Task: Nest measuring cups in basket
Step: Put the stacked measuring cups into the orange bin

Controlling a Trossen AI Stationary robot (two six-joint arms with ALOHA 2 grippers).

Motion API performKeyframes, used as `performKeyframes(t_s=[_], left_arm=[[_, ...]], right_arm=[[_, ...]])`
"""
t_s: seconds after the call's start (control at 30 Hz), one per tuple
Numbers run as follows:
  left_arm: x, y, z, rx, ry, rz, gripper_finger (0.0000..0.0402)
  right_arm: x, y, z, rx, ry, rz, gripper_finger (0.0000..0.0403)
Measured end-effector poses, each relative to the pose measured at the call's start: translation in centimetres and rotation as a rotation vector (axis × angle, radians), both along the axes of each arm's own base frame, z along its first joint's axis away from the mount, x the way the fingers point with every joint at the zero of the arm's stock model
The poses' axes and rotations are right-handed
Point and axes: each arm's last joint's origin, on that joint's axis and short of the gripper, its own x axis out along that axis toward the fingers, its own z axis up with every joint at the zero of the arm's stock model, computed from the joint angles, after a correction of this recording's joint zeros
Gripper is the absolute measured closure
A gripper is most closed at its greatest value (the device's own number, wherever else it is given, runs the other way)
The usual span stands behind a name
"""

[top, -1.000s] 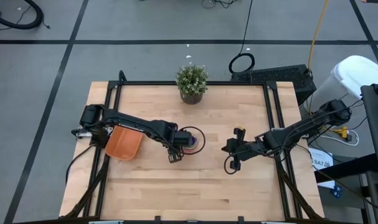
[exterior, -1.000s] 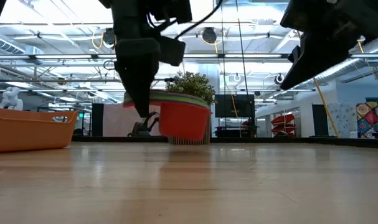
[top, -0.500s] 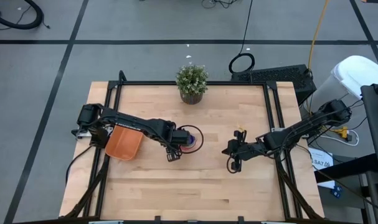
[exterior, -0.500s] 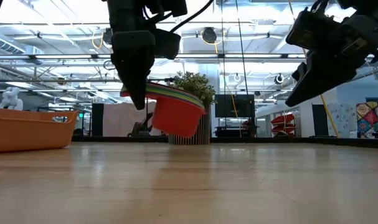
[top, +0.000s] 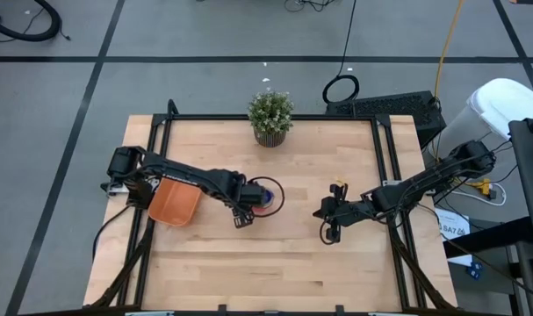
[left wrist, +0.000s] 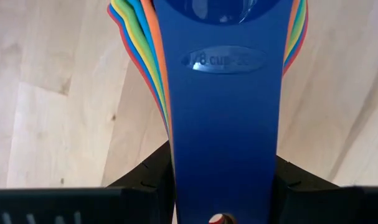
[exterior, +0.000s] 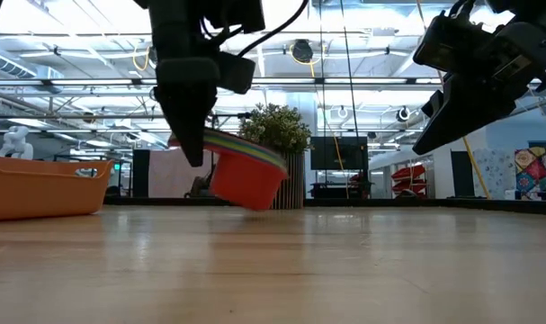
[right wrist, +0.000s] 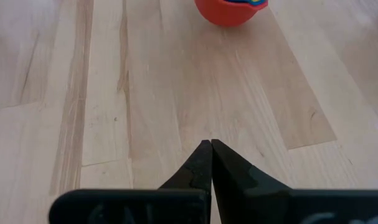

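Observation:
The stack is hanging tilted with its red bowl lowest, so next my left gripper puts it down flat and takes hold again of the bundled handles [left wrist: 226, 134] before lifting toward the basket.
The measuring cups sit nested in one stack [top: 264, 196], with a red outer bowl [exterior: 246, 178] and coloured rims of green, yellow, orange and blue. My left gripper [top: 242, 217] is shut on the stack's handles, a little to the right of the orange basket [top: 174, 202]. The basket rests by its flat bottom on the table's left part [exterior: 39, 184]. My right gripper [top: 322, 212] waits shut above the table's right half. The stack's red bowl [right wrist: 229, 9] shows ahead of it in the right wrist view. My left gripper [left wrist: 223, 186] pinches the bundled handles between its two fingers [left wrist: 145, 180], near their free ends. The dark blue handle [left wrist: 223, 124] lies on top and runs along the fingers. The fingers point down at a slant [exterior: 193, 148]. The stack hangs tilted just above the table, bowls lowest.
A potted plant [top: 270, 114] stands at the middle of the table's far edge, behind the stack in the low view [exterior: 277, 126]. Bare wood lies between the two grippers and along the near edge [top: 266, 272]. A black frame rail borders the table [top: 389, 167].
My left gripper has carried the stack a little toward the table's left edge and the basket. The stack stood level a second ago. It has since tipped, so that the bowls hang lower than the handles.

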Motion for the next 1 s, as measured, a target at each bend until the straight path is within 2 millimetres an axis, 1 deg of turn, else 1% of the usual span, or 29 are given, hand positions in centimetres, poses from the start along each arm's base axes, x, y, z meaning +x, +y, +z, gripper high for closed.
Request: performKeyframes(t_s=[0.37, 0.63, 0.7, 0.83, 0.9, 1.0], left_arm=[[-0.9, -0.4, -1.9, -0.002, 0.021, 0.022, 0.0259], [-1.0, -0.5, -2.1, -0.024, 0.029, 0.033, 0.0259], [-1.0, -0.5, -2.1, -0.026, 0.029, 0.04, 0.024], [-1.0, -0.5, -2.1, -0.028, 0.03, 0.043, 0.018], [-1.0, -0.5, -2.1, -0.029, 0.029, 0.048, 0.0166], [-1.0, -0.5, -2.1, -0.029, 0.029, 0.051, 0.0159]], right_arm=[[0.0, 0.0, 0.0, 0.0, 0.0, 0.0, 0.0403], [0.0, 0.0, 0.0, 0.0, 0.0, -0.001, 0.0403], [0.0, 0.0, 0.0, 0.0, 0.0, -0.001, 0.0403], [0.0, 0.0, 0.0, 0.0, 0.0, -0.001, 0.0403], [0.0, 0.0, 0.0, 0.0, -0.001, -0.001, 0.0403], [0.0, 0.0, 0.0, 0.0, -0.001, -0.001, 0.0403]])
